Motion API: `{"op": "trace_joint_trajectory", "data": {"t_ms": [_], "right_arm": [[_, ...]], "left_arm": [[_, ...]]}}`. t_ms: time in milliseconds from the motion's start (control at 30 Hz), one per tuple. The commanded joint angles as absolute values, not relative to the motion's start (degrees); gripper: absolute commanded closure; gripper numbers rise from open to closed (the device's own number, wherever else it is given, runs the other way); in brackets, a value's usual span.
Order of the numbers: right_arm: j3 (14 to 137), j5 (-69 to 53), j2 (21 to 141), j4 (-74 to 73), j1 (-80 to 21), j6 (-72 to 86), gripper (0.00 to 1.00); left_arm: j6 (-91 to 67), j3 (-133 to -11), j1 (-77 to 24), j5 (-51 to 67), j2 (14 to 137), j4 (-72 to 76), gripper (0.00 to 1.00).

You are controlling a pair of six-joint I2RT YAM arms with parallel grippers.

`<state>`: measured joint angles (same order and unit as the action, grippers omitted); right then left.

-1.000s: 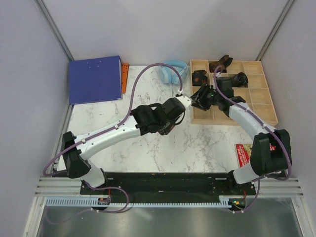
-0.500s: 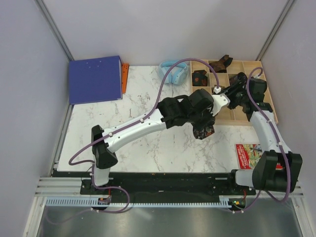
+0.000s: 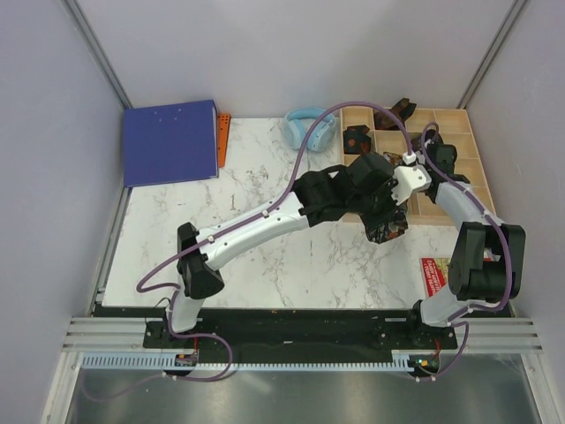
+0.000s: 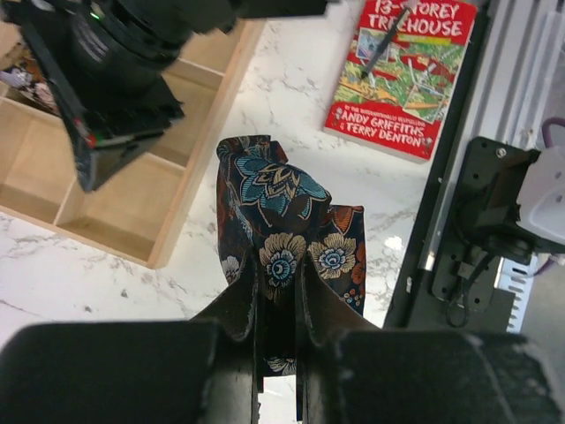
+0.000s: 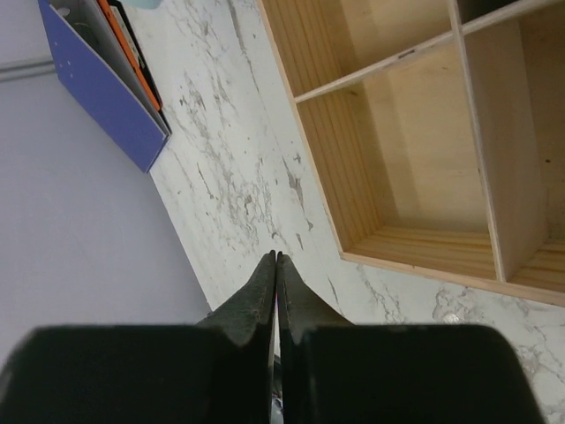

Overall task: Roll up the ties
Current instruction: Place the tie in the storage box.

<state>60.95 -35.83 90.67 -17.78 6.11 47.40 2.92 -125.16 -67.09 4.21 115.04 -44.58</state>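
Next, my left gripper releases the navy tie in the tray's near corner compartment on the headphones' side (image 3: 362, 192) (image 4: 113, 205).
A tie (image 4: 282, 194), dark navy with blue, cream and orange flowers, is bunched into a loose roll. My left gripper (image 4: 278, 265) is shut on its near end. The overhead view shows the tie (image 3: 388, 231) just in front of the wooden tray's (image 3: 459, 210) near rim, above the marble. Rolled ties (image 3: 356, 137) sit in the tray's back compartments, and another tie (image 3: 402, 109) lies at the back edge. My right gripper (image 5: 276, 254) is shut with nothing in it, beside empty compartments of the tray (image 5: 388, 66).
A red paperback (image 3: 434, 274) lies at the front right, also seen as the book (image 4: 406, 71) beyond the held tie. Light-blue headphones (image 3: 305, 128) rest at the back. A blue binder (image 3: 169, 141) with an orange strip (image 3: 223, 137) fills the back left corner.
My left arm swung right, carrying the tie from mid-table to the tray's front edge. My right gripper drew back over the tray and closed empty.
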Motion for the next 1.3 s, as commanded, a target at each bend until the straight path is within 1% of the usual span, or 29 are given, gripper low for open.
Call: {"op": "trace_joint_trajectory", "data": {"t_ms": [0, 67, 233, 467, 833, 933, 1067, 1267], "right_arm": [[58.3, -39.4, 89.6, -16.9, 6.0, 45.7, 0.96], [57.1, -39.9, 89.5, -16.8, 6.1, 45.6, 0.99], [55.0, -39.5, 89.4, -16.4, 6.4, 46.1, 1.0], [54.2, -38.1, 89.8, -16.5, 7.2, 46.1, 1.0], [51.0, -36.8, 89.7, -16.5, 7.2, 44.7, 1.0], [49.3, -36.7, 88.7, -16.5, 7.3, 44.5, 0.99], [48.0, -36.9, 87.7, -16.5, 7.3, 44.2, 0.98], [45.2, -38.8, 87.5, -16.3, 7.3, 43.7, 0.92]], "left_arm": [[5.0, -129.2, -64.3, 2.1, 117.3, -38.2, 0.98], [4.5, -128.9, -62.9, 1.9, 117.6, -36.9, 0.98], [4.4, -129.0, -60.8, -1.3, 119.3, -32.5, 0.98], [4.3, -129.1, -58.9, -1.3, 123.1, -30.7, 0.98], [4.2, -128.3, -58.0, -6.0, 128.8, -28.0, 0.98], [3.4, -127.4, -57.5, -7.9, 129.6, -27.2, 0.98], [2.6, -126.6, -56.5, -6.9, 130.4, -26.0, 0.98], [0.5, -126.7, -54.3, -4.9, 131.9, -25.1, 0.98]]}}
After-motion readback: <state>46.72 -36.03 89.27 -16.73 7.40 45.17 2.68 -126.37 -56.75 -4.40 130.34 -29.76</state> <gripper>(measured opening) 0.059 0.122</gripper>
